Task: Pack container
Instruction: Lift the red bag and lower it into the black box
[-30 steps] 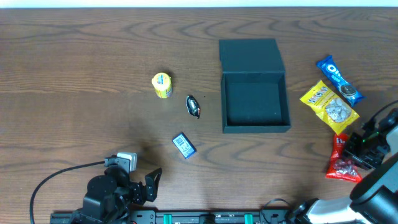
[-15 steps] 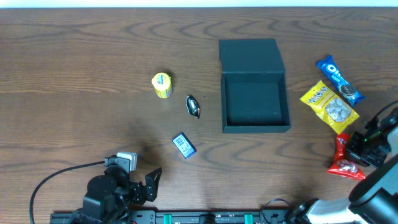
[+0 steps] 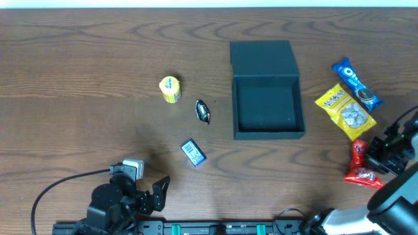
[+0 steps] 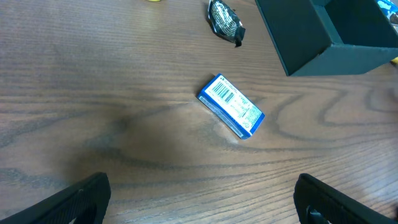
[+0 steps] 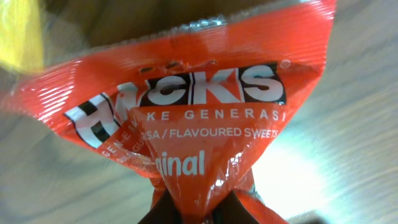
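The robot's right gripper needs to release the red packet in the container (image 3: 253, 109), along the side of the container nearest the dark wrapped sweet.
The dark teal container (image 3: 269, 108) stands open at centre right, its flat lid (image 3: 264, 59) lying back behind it; its near corner shows in the left wrist view (image 4: 323, 37). My right gripper (image 3: 377, 158) is shut on a red Hacks sweets packet (image 3: 359, 166), which fills the right wrist view (image 5: 186, 118), pinched between the fingers (image 5: 202, 208). My left gripper (image 4: 199, 202) is open and empty at the table's front left, short of a small blue box (image 4: 231, 106) that also shows overhead (image 3: 192, 153).
A yellow snack bag (image 3: 346, 111) and a blue Oreo packet (image 3: 356, 83) lie right of the container. A yellow roll (image 3: 170, 89) and a dark wrapped sweet (image 3: 204, 111) lie left of it. A cable runs along the front left.
The right gripper has closed on the red packet and drawn it slightly right and up off the table. The left arm has not moved.
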`<state>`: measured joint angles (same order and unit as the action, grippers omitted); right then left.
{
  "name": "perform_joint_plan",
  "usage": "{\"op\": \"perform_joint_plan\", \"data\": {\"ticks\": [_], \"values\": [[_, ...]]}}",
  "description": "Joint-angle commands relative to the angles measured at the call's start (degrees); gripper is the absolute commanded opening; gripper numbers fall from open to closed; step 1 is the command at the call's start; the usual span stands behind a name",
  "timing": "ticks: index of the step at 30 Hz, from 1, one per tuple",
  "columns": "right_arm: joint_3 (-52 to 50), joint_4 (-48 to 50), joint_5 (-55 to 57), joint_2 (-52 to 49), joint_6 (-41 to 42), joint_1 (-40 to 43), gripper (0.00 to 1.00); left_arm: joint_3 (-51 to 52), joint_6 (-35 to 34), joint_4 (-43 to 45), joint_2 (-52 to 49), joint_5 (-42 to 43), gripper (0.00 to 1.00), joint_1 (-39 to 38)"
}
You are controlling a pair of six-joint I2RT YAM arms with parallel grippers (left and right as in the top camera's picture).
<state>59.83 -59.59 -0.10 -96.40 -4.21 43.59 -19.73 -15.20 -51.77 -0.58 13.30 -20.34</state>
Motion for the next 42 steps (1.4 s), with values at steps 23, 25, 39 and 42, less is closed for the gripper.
{"op": "perform_joint_plan", "data": {"ticks": [23, 25, 39, 42], "values": [[17.16, -9.35, -16.94, 17.59, 21.18, -40.09, 0.01, 0.61, -0.04, 0.15, 0.37, -1.05, 0.95, 0.17], [18.01, -7.65, -16.85, 17.35, 22.88, -44.74, 0.01, 0.61, -0.07, 0.15, 0.37, -1.05, 0.95, 0.17], [18.21, 4.61, -15.3, 4.94, 34.42, -58.93, 0.01, 0.61, -0.09, 0.15, 0.37, -1.03, 0.95, 0.17], [18.21, 6.8, -15.15, 2.62, 35.85, -60.19, 0.01, 0.61, -0.09, 0.15, 0.37, -1.03, 0.95, 0.17]]}}
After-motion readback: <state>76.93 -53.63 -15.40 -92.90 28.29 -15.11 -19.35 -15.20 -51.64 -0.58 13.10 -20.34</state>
